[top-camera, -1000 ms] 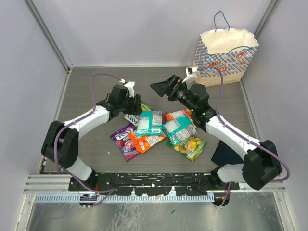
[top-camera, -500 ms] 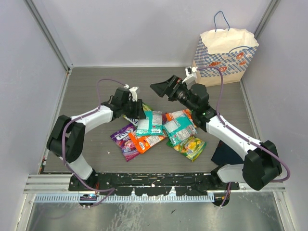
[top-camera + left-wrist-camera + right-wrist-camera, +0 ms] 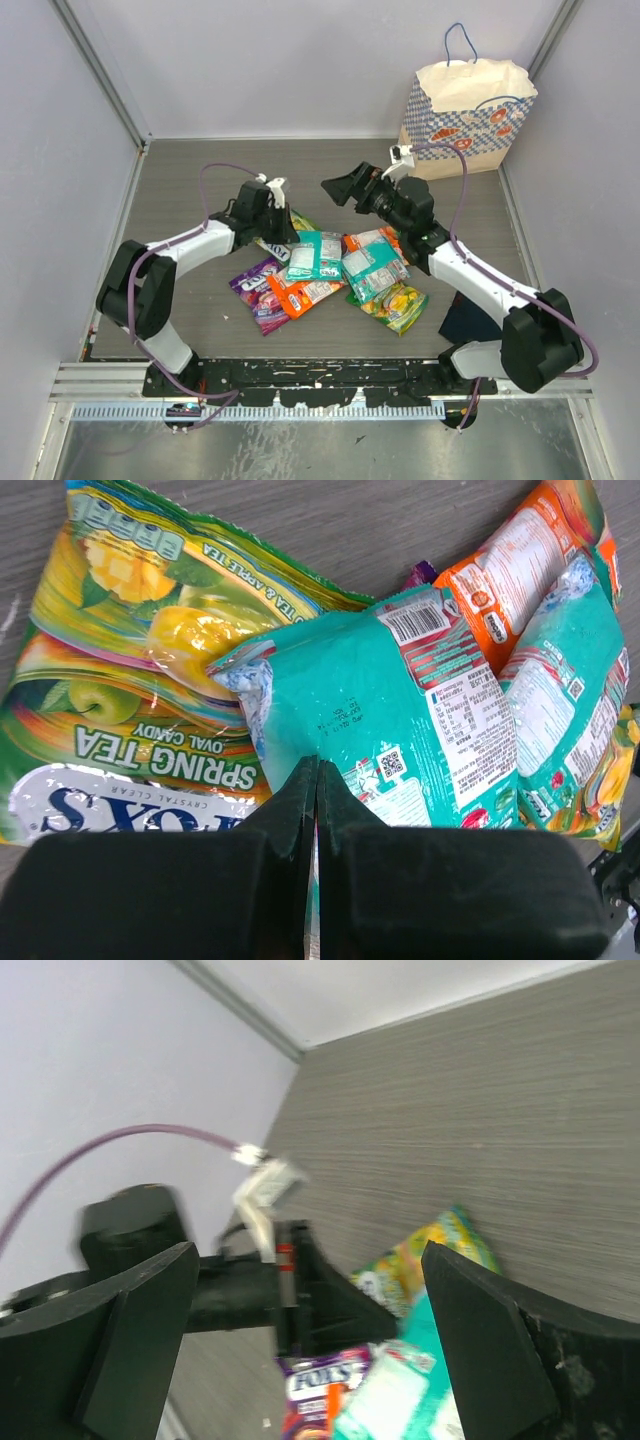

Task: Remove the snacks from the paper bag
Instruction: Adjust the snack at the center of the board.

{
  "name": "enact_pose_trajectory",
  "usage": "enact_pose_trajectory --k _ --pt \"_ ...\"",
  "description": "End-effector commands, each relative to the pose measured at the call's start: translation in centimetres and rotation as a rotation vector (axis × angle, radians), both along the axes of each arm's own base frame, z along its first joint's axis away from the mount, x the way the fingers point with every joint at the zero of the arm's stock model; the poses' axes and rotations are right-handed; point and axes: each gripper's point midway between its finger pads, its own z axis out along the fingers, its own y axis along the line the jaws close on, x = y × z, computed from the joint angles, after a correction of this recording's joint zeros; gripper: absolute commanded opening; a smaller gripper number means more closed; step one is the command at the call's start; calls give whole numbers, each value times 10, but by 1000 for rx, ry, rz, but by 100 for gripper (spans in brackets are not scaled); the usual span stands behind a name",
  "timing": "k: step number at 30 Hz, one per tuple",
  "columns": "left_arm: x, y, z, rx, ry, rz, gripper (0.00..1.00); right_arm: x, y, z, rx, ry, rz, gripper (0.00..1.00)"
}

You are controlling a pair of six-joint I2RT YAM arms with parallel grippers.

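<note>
The teal packet on top of the Spring Tea packet is lying back side up, so next my left gripper grabs its far corner [image 3: 242,673] to flip it over with my right gripper.
The snacks lie in a loose pile mid-table: two teal packets [image 3: 315,254] [image 3: 373,265], two purple ones, two orange ones [image 3: 305,293] and two green-yellow ones [image 3: 398,303]. My left gripper [image 3: 287,230] [image 3: 316,767] is shut, its tips over the near edge of a teal packet [image 3: 400,710]. That packet overlaps the green-yellow Spring Tea packet [image 3: 130,670]. My right gripper [image 3: 347,187] [image 3: 310,1260] hangs open and empty above the pile's far side. The paper bag [image 3: 468,115] stands upright at the back right, its inside hidden.
A dark navy folded cloth [image 3: 468,320] lies by the right arm's base. Grey walls close in the table on the left, back and right. Bare table [image 3: 200,180] stretches to the back left.
My left gripper's fingers have come together from open, and it sits slightly nearer the pile. My right gripper has shifted a little to the right, still open.
</note>
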Motion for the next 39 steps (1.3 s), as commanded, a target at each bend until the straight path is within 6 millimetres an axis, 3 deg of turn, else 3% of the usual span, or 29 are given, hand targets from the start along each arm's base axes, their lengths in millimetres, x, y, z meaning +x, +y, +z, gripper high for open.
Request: enact_pose_trajectory --k 1,5,6,8,10,13,17,25,32,34,39 --pt "24 1 64 -41 -216 42 0 26 -32 -54 -63 81 -87 98" --pt "30 15 77 -19 -259 83 0 41 -37 -109 -85 219 -58 93" --pt "29 16 74 -13 -246 84 5 43 -33 -120 -97 244 -37 93" --pt "27 16 65 -11 -210 71 34 47 -27 -139 -112 303 -7 92" --pt "24 17 52 3 -168 68 50 49 -22 -156 -99 361 6 90" --pt "24 22 27 55 -112 85 61 48 -17 -179 -73 451 16 86" --pt "27 22 5 88 -60 84 65 44 -15 -201 -54 559 11 84" --pt "36 6 -5 42 -28 57 65 25 -5 -199 -5 624 77 81" --pt "30 -4 10 -53 -49 50 63 0 2 -190 0 645 98 76" --pt "27 -12 18 -115 -57 35 55 -1 5 -184 12 633 107 68" --pt "26 -27 33 -188 -80 -7 15 6 16 -166 38 572 146 31"
